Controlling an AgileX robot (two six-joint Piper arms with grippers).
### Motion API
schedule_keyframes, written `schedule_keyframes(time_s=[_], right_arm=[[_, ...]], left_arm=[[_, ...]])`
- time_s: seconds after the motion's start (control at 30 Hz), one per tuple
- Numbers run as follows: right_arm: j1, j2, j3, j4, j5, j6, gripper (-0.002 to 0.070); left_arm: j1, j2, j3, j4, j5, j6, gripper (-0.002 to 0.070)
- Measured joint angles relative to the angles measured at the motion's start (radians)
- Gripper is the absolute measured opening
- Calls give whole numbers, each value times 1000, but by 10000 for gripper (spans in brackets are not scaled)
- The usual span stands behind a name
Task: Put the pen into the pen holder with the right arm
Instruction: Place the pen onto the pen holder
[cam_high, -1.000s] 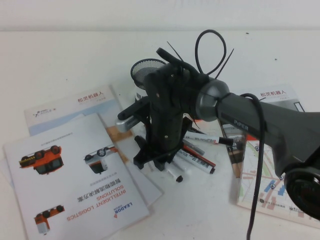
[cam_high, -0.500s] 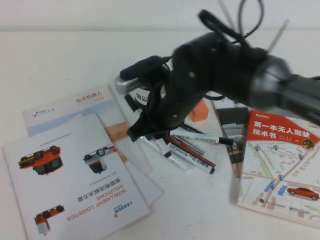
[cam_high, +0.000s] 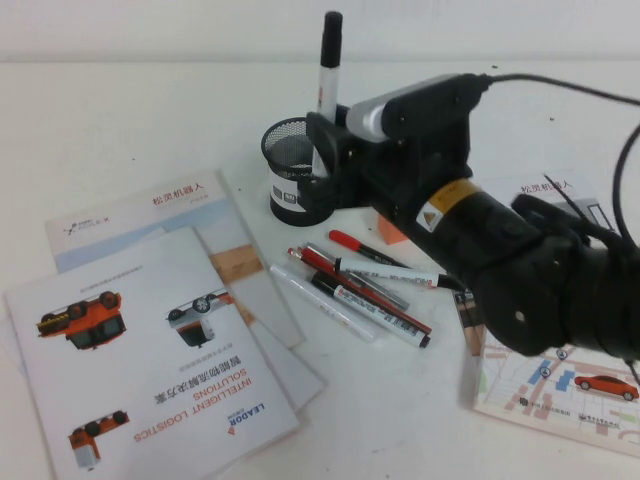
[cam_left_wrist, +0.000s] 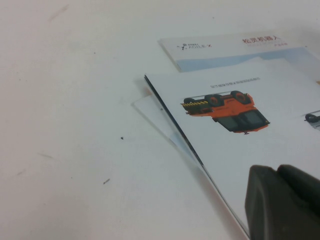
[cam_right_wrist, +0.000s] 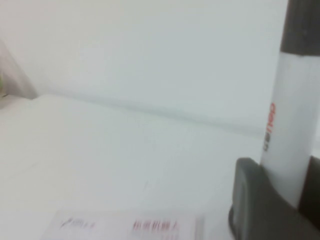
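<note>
The robot's right gripper needs to release the pen, now upright but still short of the holder, inside the open top of the black mesh pen holder (cam_high: 305, 154), behind the loose markers.
My right gripper (cam_high: 322, 168) is shut on the pen (cam_high: 326, 75), a white barrel with a black cap on top. It holds the pen upright, still short of the black mesh pen holder (cam_high: 290, 170), which stands at the back centre of the table. In the right wrist view the pen (cam_right_wrist: 292, 110) stands between the dark fingers (cam_right_wrist: 255, 200). My left gripper (cam_left_wrist: 277, 172) shows only in the left wrist view. It is shut and empty, off to the side (cam_left_wrist: 240, 130).
Several loose markers (cam_high: 370, 292) lie in front of the holder. Booklets (cam_high: 150, 340) cover the table's left front. A map brochure (cam_high: 560, 380) lies at the right, under my right arm. A small orange object (cam_high: 392, 232) sits by the markers.
My right arm has risen from the marker pile and swung round. The pen now stands upright, still short of the pen holder, and the holder is uncovered.
</note>
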Motion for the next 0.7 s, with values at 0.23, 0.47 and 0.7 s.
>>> schedule_keyframes(time_s=[0.23,0.47,0.7], right_arm=[[-78,136,-134,-83,-144,0,131],[-144,294,-288,-136,-207,0,131],[-152,433,-431,-251,-167,0,131]], left_arm=[[0,0,0,0,0,0,-3],[0,0,0,0,0,0,-2],[0,0,0,0,0,0,-3]])
